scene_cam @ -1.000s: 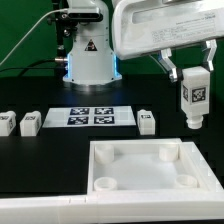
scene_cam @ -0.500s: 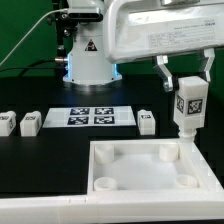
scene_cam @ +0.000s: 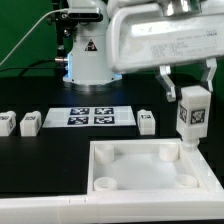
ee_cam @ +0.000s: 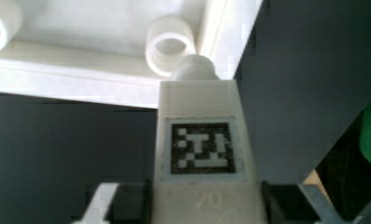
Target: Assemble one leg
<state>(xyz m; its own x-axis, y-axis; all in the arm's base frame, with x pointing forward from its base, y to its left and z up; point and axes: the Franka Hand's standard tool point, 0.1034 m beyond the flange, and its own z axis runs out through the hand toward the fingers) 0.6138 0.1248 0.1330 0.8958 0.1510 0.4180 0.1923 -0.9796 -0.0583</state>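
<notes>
My gripper is going to release the white leg in the white tray's near corner socket point(scene_cam: 186, 180) point(ee_cam: 169, 46), the one farthest from the robot base.
My gripper point(scene_cam: 190, 78) is shut on a white leg point(scene_cam: 191, 112) with a black-and-white tag, held upright. The leg's lower tip hangs above the near right corner of the large white square tray-like piece point(scene_cam: 150, 170), close to its round corner socket point(scene_cam: 166, 155). In the wrist view the leg point(ee_cam: 203, 130) fills the middle between my fingers, and its rounded tip sits beside a round socket point(ee_cam: 169, 47) of the white piece.
Three more white legs stand on the black table, at the exterior view's left point(scene_cam: 5, 123) point(scene_cam: 29, 123) and one point(scene_cam: 147, 122) right of the marker board point(scene_cam: 91, 117). The robot base point(scene_cam: 88, 55) is behind.
The gripper with the leg has moved down, toward the tray-like piece's near right corner.
</notes>
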